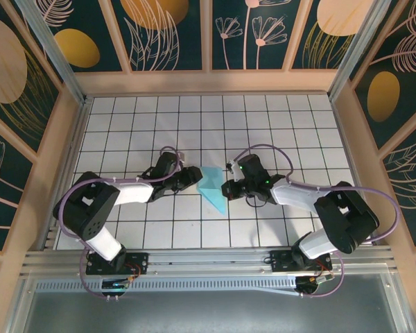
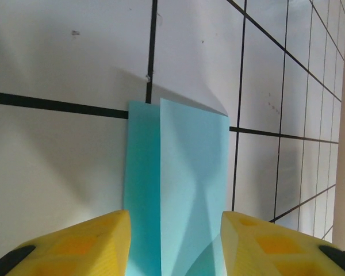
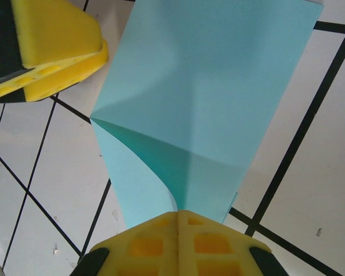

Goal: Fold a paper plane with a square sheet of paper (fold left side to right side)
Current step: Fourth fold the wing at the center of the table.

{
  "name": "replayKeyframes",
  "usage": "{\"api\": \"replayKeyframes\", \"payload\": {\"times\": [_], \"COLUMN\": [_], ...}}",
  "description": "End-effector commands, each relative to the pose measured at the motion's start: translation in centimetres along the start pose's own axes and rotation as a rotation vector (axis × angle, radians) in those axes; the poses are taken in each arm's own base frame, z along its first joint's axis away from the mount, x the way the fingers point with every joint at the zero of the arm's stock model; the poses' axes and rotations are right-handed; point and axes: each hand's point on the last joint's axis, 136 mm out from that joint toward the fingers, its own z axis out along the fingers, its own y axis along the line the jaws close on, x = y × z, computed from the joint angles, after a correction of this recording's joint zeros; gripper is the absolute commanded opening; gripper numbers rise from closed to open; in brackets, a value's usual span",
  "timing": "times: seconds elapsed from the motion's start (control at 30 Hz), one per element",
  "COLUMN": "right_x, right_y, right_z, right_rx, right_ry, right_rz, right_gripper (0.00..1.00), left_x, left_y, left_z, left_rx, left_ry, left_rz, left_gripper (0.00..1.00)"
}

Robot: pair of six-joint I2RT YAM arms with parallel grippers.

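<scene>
The paper's flap in the robot's right gripper curls up at an angle while the paper's tip stays behind, so the robot should open that gripper and take the paper by its near tip (image 1: 224,210).
The turquoise sheet of paper (image 1: 213,187) lies mid-table, folded into a pointed paper plane shape with its tip toward the near edge. My right gripper (image 1: 230,187) sits at its right side. In the right wrist view the right gripper (image 3: 178,214) is shut on a lifted flap of the paper (image 3: 207,86), which curls up from the table. My left gripper (image 1: 196,173) is at the paper's upper left. In the left wrist view the left gripper (image 2: 173,241) is open, its yellow fingers (image 2: 92,241) either side of the folded paper (image 2: 190,172).
White gridded table (image 1: 298,118) with raised wooden walls (image 1: 208,82) on the left, back and right. A metal rail (image 1: 208,260) runs along the near edge by the arm bases. The left gripper's yellow finger (image 3: 52,40) is close to the paper's far corner.
</scene>
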Motion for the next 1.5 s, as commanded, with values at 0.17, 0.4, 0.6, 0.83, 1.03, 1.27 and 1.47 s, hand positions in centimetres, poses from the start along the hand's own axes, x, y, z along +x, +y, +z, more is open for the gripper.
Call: {"api": "replayKeyframes", "payload": {"times": [0.17,0.4,0.6,0.83,1.03,1.27,1.47], "right_x": [0.3,0.3,-0.6,-1.7,-0.7,2.1,3.2], "right_y": [-0.6,-0.9,-1.1,-1.1,1.1,3.5,4.5], "right_z": [-0.6,-1.0,-2.2,-5.6,-6.7,-4.1,-1.7], "right_rx": [0.005,0.018,0.066,0.219,0.363,0.460,0.520], "right_ry": [-0.007,-0.012,-0.032,-0.073,-0.089,-0.060,-0.040], "right_rz": [0.011,0.021,0.012,-0.004,-0.048,-0.109,-0.189], "right_gripper": [0.00,0.04,0.29,0.39,0.43,0.49,0.53], "left_x": [-0.5,-0.8,-0.7,0.3,0.3,0.5,0.3], "left_y": [-1.4,-2.0,-2.1,-3.4,-3.8,-3.3,-4.1], "left_z": [2.2,2.9,2.7,2.6,2.1,2.0,1.2], "left_rx": [0.048,0.055,0.030,0.046,0.056,0.039,0.068], "left_ry": [0.019,0.024,0.026,0.036,0.023,0.016,0.002], "left_rz": [0.011,0.019,0.000,-0.019,-0.036,-0.046,-0.059], "left_gripper": [0.39,0.13,0.00,0.00,0.00,0.00,0.00]}}
